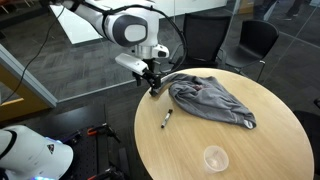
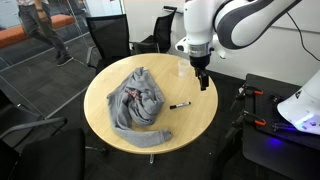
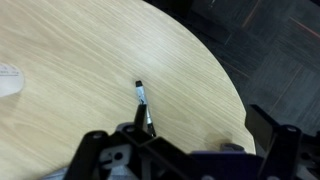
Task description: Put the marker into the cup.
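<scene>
The marker is my gripper's next target. It should move down and close on its end nearer the grey cloth [image 1: 169, 113] [image 3: 149, 124].
The marker [image 1: 167, 118] is a short whitish pen with black ends, lying flat on the round wooden table [image 1: 255, 150]. It shows in both exterior views [image 2: 181, 105] and in the wrist view [image 3: 142, 98]. The clear plastic cup [image 1: 215, 158] stands upright near the table's edge, apart from the marker. It also shows in an exterior view [image 2: 182, 68] and at the left edge of the wrist view [image 3: 8, 80]. My gripper [image 1: 153, 86] [image 2: 203, 83] hangs open and empty above the table near its edge. In the wrist view its fingers [image 3: 205, 125] are spread, with the marker by one finger.
A crumpled grey cloth [image 1: 212, 100] [image 2: 137, 100] lies on the table beside the marker. Black office chairs [image 1: 256, 40] [image 2: 107, 38] stand around the table. A white machine [image 1: 30, 152] stands on a black stand beside it. The table edge [image 3: 225, 80] runs close under the gripper.
</scene>
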`<action>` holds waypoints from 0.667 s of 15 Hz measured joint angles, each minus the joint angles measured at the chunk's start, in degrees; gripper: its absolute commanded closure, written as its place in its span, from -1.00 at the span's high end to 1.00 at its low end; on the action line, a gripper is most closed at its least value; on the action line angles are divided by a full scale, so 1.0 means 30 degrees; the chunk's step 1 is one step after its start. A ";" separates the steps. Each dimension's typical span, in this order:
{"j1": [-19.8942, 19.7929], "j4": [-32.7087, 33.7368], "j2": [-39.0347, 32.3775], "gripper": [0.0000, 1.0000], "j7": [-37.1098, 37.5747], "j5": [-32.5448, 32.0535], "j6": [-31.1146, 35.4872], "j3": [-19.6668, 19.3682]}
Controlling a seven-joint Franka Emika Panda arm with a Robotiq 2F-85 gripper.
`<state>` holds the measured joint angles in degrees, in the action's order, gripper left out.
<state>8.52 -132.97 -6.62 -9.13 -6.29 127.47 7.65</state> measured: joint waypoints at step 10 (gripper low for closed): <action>-0.0681 0.0141 -0.3300 1.00 -0.0654 -0.3482 0.5554 -0.0838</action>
<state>6.48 -132.55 -16.52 -11.10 -16.73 144.13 5.14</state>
